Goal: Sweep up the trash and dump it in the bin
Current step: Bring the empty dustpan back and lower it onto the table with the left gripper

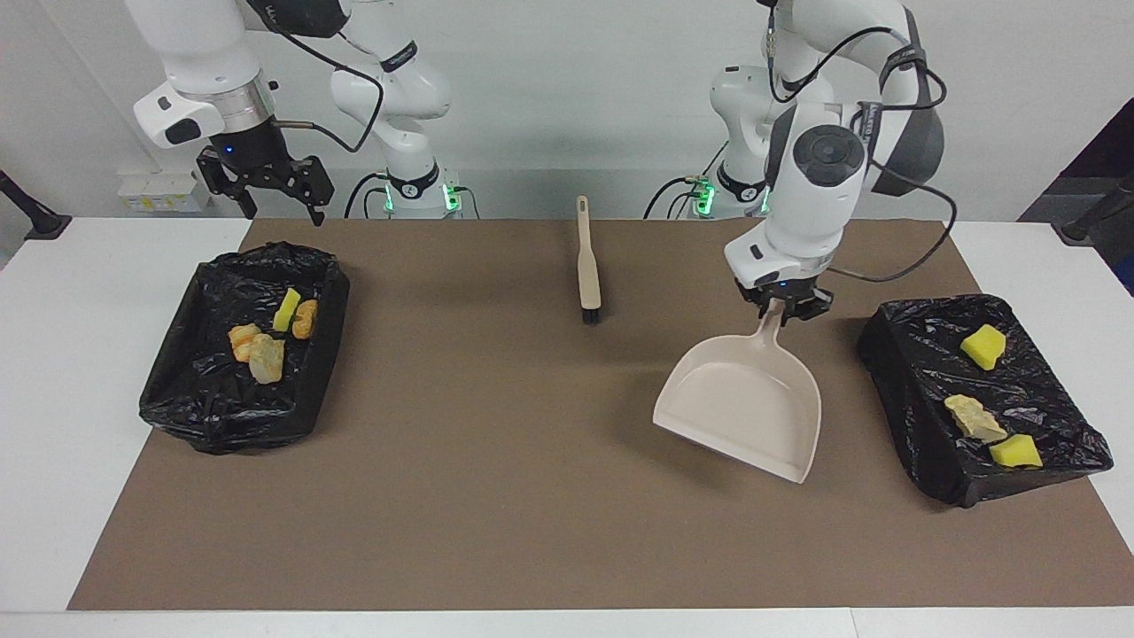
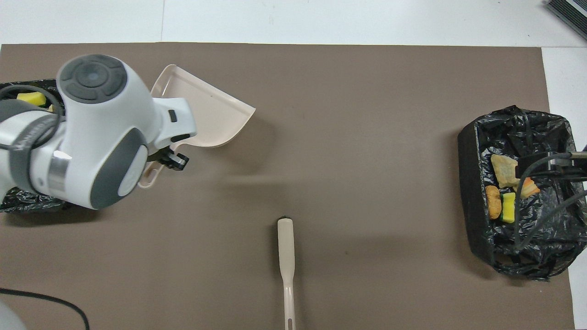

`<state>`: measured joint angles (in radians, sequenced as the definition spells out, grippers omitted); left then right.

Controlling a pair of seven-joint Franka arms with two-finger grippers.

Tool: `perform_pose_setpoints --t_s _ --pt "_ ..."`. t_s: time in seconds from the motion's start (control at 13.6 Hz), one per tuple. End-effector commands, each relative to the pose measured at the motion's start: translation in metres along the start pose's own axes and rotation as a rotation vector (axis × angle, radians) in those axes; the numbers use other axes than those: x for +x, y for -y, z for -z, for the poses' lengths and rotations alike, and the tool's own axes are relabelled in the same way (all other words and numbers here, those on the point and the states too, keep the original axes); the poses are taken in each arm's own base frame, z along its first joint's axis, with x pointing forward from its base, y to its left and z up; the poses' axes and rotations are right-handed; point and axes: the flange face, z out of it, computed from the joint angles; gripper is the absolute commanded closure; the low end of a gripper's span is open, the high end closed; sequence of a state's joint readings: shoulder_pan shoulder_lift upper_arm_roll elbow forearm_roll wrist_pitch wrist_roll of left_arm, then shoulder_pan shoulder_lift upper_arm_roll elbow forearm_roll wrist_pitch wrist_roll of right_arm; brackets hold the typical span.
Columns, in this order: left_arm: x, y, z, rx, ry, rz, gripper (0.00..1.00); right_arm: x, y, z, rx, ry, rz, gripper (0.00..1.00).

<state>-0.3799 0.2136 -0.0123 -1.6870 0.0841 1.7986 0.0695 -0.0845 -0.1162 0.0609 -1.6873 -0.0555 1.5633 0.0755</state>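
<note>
Next, my left gripper sets the beige dustpan down and releases it on the brown mat (image 2: 279, 122), at a spot just past the beige brush.
My left gripper (image 1: 781, 310) is shut on the handle of the beige dustpan (image 1: 740, 409), which is empty and hangs tilted low over the brown mat, beside the black-lined bin (image 1: 912, 416) at the left arm's end. That bin holds trash: two yellow sponge chunks (image 1: 983, 346) (image 1: 1015, 452) and a tan piece (image 1: 973, 416). In the overhead view the left arm hides much of the dustpan (image 2: 208, 112). My right gripper (image 1: 279, 199) is open and empty, up in the air by the other bin (image 1: 177, 399), which holds a yellow-green sponge (image 1: 286, 308) and tan-orange pieces (image 1: 305, 319).
The beige brush (image 1: 587, 266) lies on the mat (image 1: 496, 461) in the middle, nearer to the robots than the dustpan; it also shows in the overhead view (image 2: 285, 247). The bin at the right arm's end (image 2: 467, 183) shows there with cables over it.
</note>
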Motion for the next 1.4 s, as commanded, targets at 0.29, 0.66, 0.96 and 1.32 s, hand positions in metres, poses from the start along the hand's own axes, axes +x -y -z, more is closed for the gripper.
perform_pose_setpoints --t_s 0.29,0.66,0.96,1.32 --pt "0.055 -0.094 -0.054 -0.191 -0.145 0.271 1.00 -0.004 -0.037 -0.002 -0.002 0.036 -0.050 0.00" --pt "0.077 -0.165 -0.102 -0.184 -0.107 0.288 1.00 -0.004 -0.020 -0.002 -0.005 0.032 -0.008 0.00" --pt "0.065 -0.144 -0.076 -0.190 -0.062 0.336 0.03 -0.004 -0.014 0.001 0.013 0.025 0.005 0.00" --pt "0.045 -0.079 -0.033 -0.185 -0.019 0.447 0.00 -0.004 -0.015 0.001 0.013 0.025 0.001 0.00"
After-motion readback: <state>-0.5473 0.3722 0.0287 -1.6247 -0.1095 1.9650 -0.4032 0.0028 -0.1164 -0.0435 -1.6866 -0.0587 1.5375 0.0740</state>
